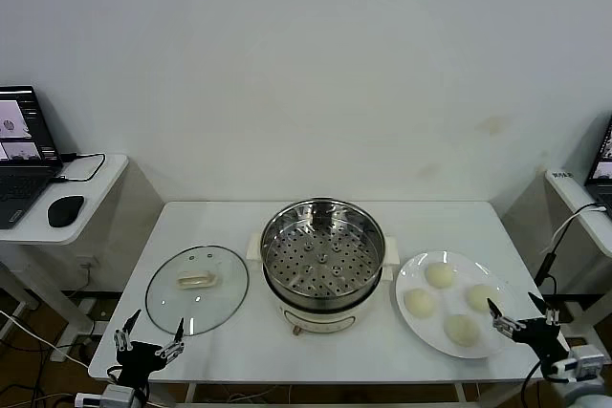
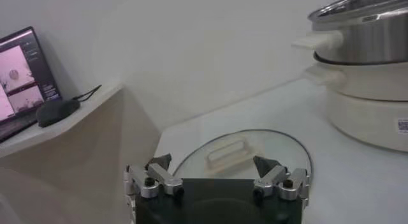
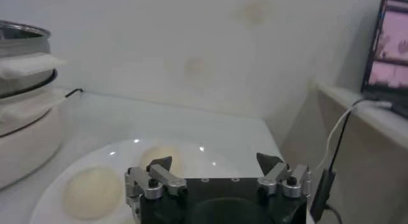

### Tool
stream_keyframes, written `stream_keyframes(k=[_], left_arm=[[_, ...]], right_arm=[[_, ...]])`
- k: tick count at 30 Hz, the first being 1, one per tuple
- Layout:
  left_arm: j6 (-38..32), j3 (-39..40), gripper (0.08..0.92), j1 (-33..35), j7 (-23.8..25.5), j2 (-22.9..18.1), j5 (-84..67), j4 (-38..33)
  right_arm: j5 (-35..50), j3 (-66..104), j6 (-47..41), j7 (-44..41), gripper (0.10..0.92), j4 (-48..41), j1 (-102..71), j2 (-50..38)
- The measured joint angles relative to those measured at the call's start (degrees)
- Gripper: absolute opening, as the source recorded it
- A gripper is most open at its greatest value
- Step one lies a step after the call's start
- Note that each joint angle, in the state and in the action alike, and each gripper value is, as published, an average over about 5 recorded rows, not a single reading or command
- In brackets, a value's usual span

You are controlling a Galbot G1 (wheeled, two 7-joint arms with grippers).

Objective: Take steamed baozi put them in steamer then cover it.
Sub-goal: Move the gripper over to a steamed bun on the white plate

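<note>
Next, I move my right gripper to the baozi at the back [image 1: 440, 275] [image 3: 160, 157] of the white plate, close to the plate's far rim, and close it around the sides of that baozi.
The steamer [image 1: 323, 260], a shiny steel pot with a perforated tray on a white base, stands open and empty at the table's middle. The glass cover [image 1: 197, 289] with its cream handle lies flat to its left. Four cream-white baozi lie on a white plate [image 1: 451, 303] to its right: one at the back [image 1: 440, 275], one on the left [image 1: 419, 302], one on the right [image 1: 481, 296], one at the front [image 1: 462, 330]. My left gripper [image 1: 151, 336] is open at the table's front edge, just before the cover [image 2: 242, 155]. My right gripper [image 1: 521, 317] is open beside the plate's right rim; two baozi [image 3: 92, 190] show ahead of it.
A side table on the left holds a laptop [image 1: 21, 155] and a black mouse [image 1: 65, 209]. Another side table [image 1: 574, 200] with a cable stands on the right. The white table [image 1: 220, 226] has bare surface behind the cover and plate. The steamer's side [image 2: 363, 59] rises beyond the cover.
</note>
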Motion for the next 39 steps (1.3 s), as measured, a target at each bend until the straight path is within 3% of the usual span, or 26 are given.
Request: stream_keyframes(k=[8,20,28,39], left_arm=[[-0.2,-0.2,0.823,1.3,-0.4,-0.8,1.2,-1.4],[-0.7,0.1,0.823,3.2,-0.5,-1.7,3.1,-3.8],[-0.8,-0.1,0.823,3.9,-0.6,-2.2,3.5,-4.5],[-0.9,-0.2,0.823,3.8,-0.5,-3.1,4.0,-3.5]], right_arm=[[-7.7,-2.1,-1.4,-8.2,0.822,-2.0,6.7,-8.1],[-26.7,-13.9,-0.6,-32.1,0.823,-7.7,25.3,-18.8],[-36.7,-31.0,1.4,-44.4,0.822,-15.7,43.4,-19.4],[-43.5,-51.8,3.4,-54.8,0.823,-28.2,63.0,-15.9]])
